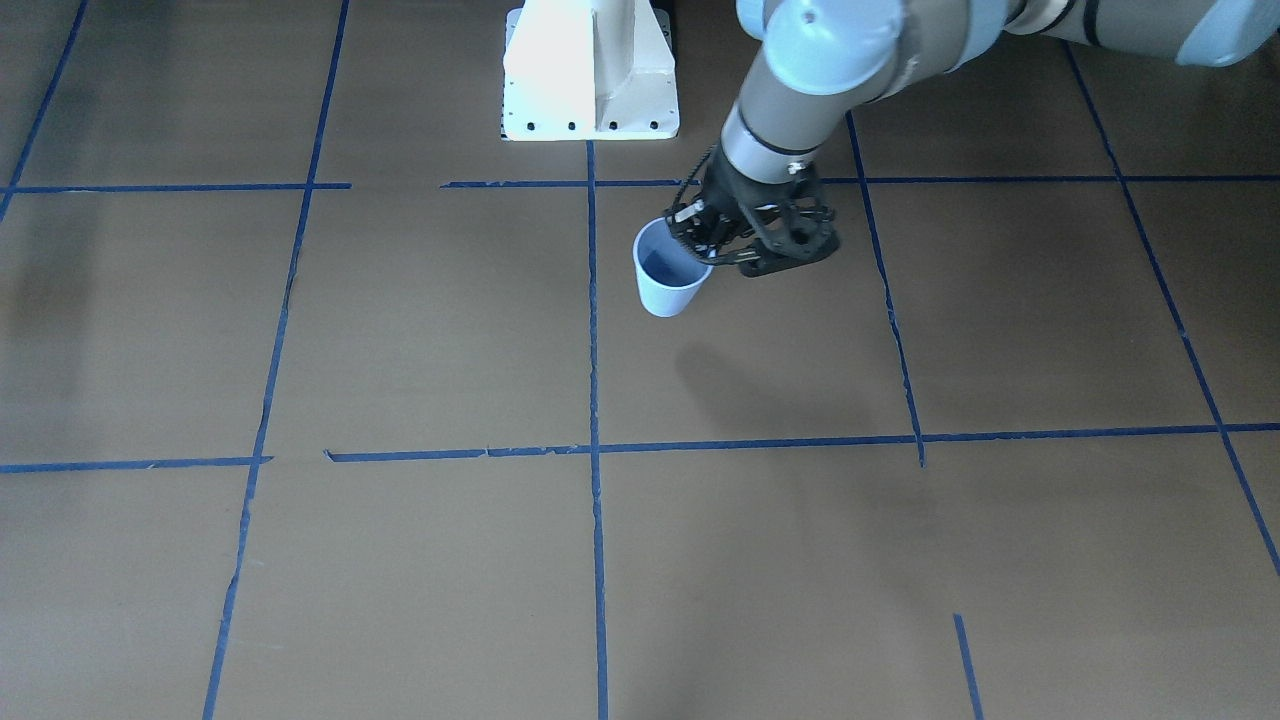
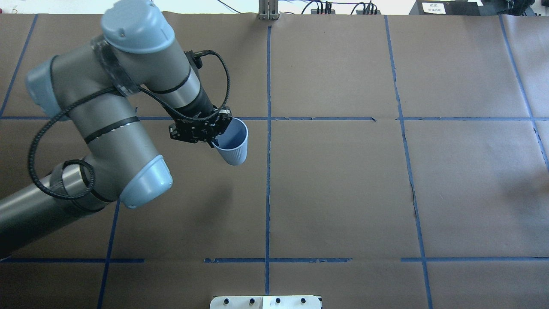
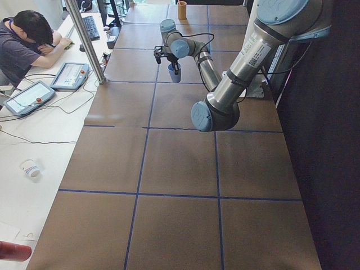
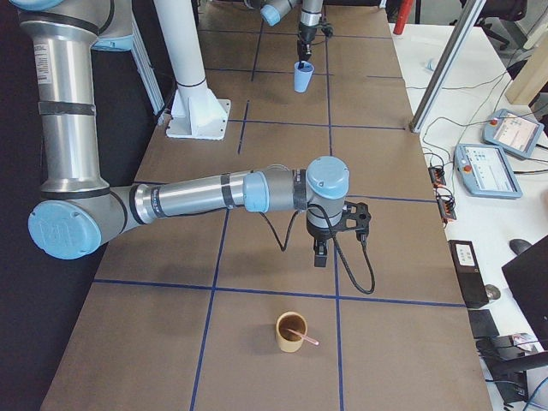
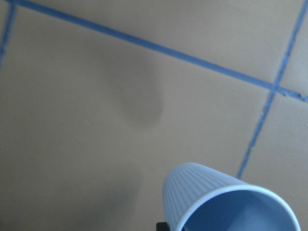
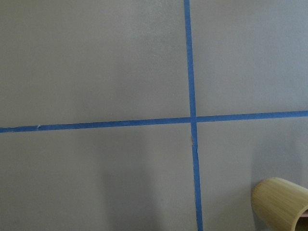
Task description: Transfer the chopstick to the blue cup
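Next, I set the pale blue cup down with my left gripper on the blue tape line running out from the white robot pedestal [image 1: 594,337]. The cup is now held tilted above the table.
My left gripper [image 1: 700,235] is shut on the rim of the pale blue ribbed cup [image 1: 668,275] and holds it a little tilted above the table, its shadow lying apart on the paper. The gripper [image 2: 214,134] and cup [image 2: 233,146] show near the table's middle in the overhead view; the cup's open mouth fills the left wrist view's lower right [image 5: 231,202]. One pinkish-red chopstick [image 4: 301,336] leans in a bamboo cup [image 4: 289,332] at the near end in the exterior right view. My right gripper [image 4: 321,253] hangs above the table short of that cup; I cannot tell whether it is open.
The bamboo cup's edge shows at the lower right of the right wrist view [image 6: 281,204]. The white robot pedestal [image 1: 590,70] stands at the table's edge. An operator [image 3: 28,39] sits at the side desk with tablets. Blue tape lines grid the brown paper.
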Controlling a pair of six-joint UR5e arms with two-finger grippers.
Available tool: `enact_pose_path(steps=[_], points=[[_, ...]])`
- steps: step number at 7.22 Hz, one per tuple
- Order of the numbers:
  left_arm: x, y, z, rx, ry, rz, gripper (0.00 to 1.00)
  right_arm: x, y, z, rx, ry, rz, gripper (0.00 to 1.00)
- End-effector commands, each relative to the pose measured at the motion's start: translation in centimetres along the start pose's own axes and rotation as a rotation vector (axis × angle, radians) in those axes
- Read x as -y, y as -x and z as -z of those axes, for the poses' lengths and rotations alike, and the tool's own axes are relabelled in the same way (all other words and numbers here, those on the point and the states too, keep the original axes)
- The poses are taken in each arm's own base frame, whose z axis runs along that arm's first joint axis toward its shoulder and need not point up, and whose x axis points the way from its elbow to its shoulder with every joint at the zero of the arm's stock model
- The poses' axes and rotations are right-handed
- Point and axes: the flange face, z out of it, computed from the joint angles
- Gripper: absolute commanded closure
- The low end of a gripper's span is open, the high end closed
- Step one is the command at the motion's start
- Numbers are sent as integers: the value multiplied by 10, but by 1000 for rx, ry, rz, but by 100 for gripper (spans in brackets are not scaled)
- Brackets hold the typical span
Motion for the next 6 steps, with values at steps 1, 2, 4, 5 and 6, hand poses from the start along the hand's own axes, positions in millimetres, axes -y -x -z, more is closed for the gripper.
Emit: enact_pose_path(steps=[1, 2, 4, 5, 6], points=[[-14, -41, -42, -5, -11, 5, 98, -1, 1, 1, 1, -1, -10, 0], [-19, -42, -49, 1, -18, -5, 97, 0, 2, 1, 1, -2, -10, 0], [-30, -45, -63, 15, -24, -16, 97, 0, 2, 2, 1, -3, -9, 0], [-28, -46, -73, 9, -23, -22, 97, 0, 2, 1, 1, -2, -10, 0], [-25, -47, -85, -7, -21, -33, 97, 0, 2, 1, 3, -2, -10, 0]])
